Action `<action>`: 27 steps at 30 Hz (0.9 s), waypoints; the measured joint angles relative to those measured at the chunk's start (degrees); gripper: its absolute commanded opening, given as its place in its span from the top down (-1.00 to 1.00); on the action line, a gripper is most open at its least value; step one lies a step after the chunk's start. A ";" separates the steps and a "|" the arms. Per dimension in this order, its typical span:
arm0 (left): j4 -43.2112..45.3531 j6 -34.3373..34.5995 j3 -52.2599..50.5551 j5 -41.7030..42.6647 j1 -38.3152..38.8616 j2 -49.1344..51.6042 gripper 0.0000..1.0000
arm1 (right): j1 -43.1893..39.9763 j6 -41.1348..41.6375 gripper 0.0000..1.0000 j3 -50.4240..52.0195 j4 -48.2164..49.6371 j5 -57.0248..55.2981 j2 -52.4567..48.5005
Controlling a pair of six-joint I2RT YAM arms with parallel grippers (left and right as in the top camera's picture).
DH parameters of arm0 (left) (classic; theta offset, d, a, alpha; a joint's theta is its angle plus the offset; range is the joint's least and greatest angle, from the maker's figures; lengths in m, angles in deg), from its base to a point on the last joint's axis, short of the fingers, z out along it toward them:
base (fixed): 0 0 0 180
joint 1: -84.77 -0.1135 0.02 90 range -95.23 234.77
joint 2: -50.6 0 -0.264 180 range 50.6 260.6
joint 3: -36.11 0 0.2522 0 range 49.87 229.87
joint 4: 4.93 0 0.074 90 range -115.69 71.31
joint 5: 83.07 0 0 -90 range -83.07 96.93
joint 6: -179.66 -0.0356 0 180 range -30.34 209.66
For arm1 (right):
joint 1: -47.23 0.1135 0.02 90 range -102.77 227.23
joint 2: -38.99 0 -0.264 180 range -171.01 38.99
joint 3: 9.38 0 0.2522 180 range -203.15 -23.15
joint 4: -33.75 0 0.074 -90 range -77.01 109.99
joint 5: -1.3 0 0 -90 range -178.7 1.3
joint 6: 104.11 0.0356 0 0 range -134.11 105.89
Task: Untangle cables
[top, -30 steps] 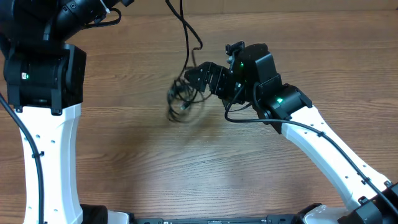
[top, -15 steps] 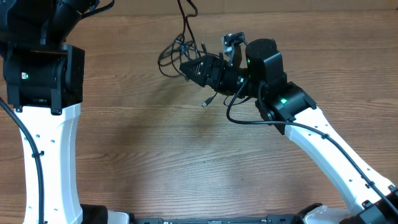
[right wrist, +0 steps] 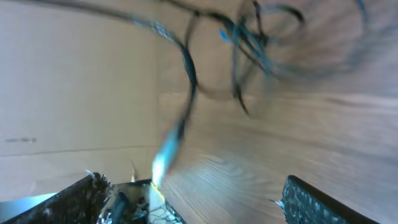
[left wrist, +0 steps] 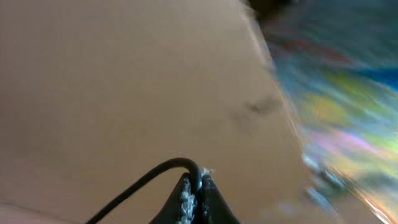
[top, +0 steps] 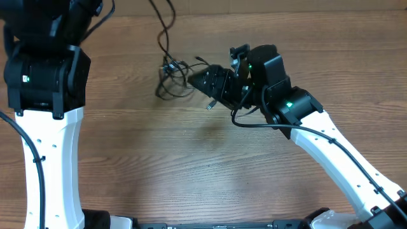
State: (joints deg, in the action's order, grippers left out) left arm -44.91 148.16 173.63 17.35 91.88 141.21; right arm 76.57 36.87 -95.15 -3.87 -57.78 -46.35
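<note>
The left gripper's cable rises from a bunched knot, so my right gripper will take a loop of the knot (top: 182, 81) and pull oppositely.
The cables (top: 170, 81) form a small black knot hanging above the wooden table, left of my right gripper (top: 202, 84). Two strands (top: 162, 28) rise from the knot past the top edge of the overhead view. In the left wrist view my left gripper (left wrist: 198, 185) is shut on a black cable (left wrist: 143, 183) that loops over its tips. In the right wrist view my right gripper (right wrist: 193, 182) stands open, the blurred knot (right wrist: 261, 43) ahead of it. A silver-tipped plug (right wrist: 165, 158) hangs by its left finger (right wrist: 84, 196); that plug (top: 208, 105) shows under the gripper from overhead.
The left arm's white link and black housing (top: 44, 70) fill the left side. The right arm (top: 318, 140) crosses from the lower right, with a thick black wire (top: 245, 121) looped beside it. Bare wooden table (top: 178, 165) lies in front.
The knot was dragged toward the far edge, then came back down and left. The rising strands have swung left. My right gripper has followed the knot and narrowed slightly.
</note>
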 measured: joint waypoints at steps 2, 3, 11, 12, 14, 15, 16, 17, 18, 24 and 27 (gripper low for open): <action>-3.56 -1.64 -0.02 -10.01 0.59 0.00 0.92 | 0.46 -0.83 -0.77 0.00 -1.18 -0.90 0.00; -4.17 -3.23 -0.02 -14.10 1.07 0.04 0.91 | 0.70 -1.84 -0.77 0.00 -1.38 -1.33 0.00; 3.54 -14.43 3.28 -23.08 14.86 0.04 0.91 | 5.64 -4.98 -0.78 0.00 0.98 -8.31 0.02; 3.52 -15.54 3.91 -22.53 16.41 0.02 0.92 | 5.46 -5.05 -0.79 0.00 0.94 -8.87 0.02; 2.38 -17.35 4.33 -20.70 18.08 -0.17 0.91 | 4.44 -5.20 -0.80 0.00 0.63 -10.21 0.02; 1.27 -18.21 4.35 -19.30 18.73 -0.33 0.92 | 3.58 -5.38 -0.80 0.00 0.48 -10.75 0.02; 0.37 -18.58 4.35 -17.86 19.12 -0.37 0.91 | 2.10 -5.70 -0.79 0.00 0.15 -11.17 0.02; -0.74 -19.10 4.35 -15.23 19.43 -0.39 0.92 | 0.81 -6.05 -0.79 0.00 -0.22 -11.56 0.02; -0.98 -19.15 4.35 -14.19 19.43 -0.39 0.91 | -0.48 -6.25 -0.79 0.00 -1.14 -11.56 0.02; -0.98 -18.58 4.35 -11.47 19.43 -0.61 0.91 | -1.77 -6.71 -0.68 0.00 -3.26 -7.32 0.02; -0.72 -18.40 4.35 -11.45 19.54 -0.79 0.92 | 2.23 -7.06 -0.36 0.00 -4.94 -9.79 0.00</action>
State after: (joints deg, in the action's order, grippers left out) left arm -45.63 129.76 177.98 5.89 111.42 140.43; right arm 78.80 29.81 -95.15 -8.81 -67.57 -46.35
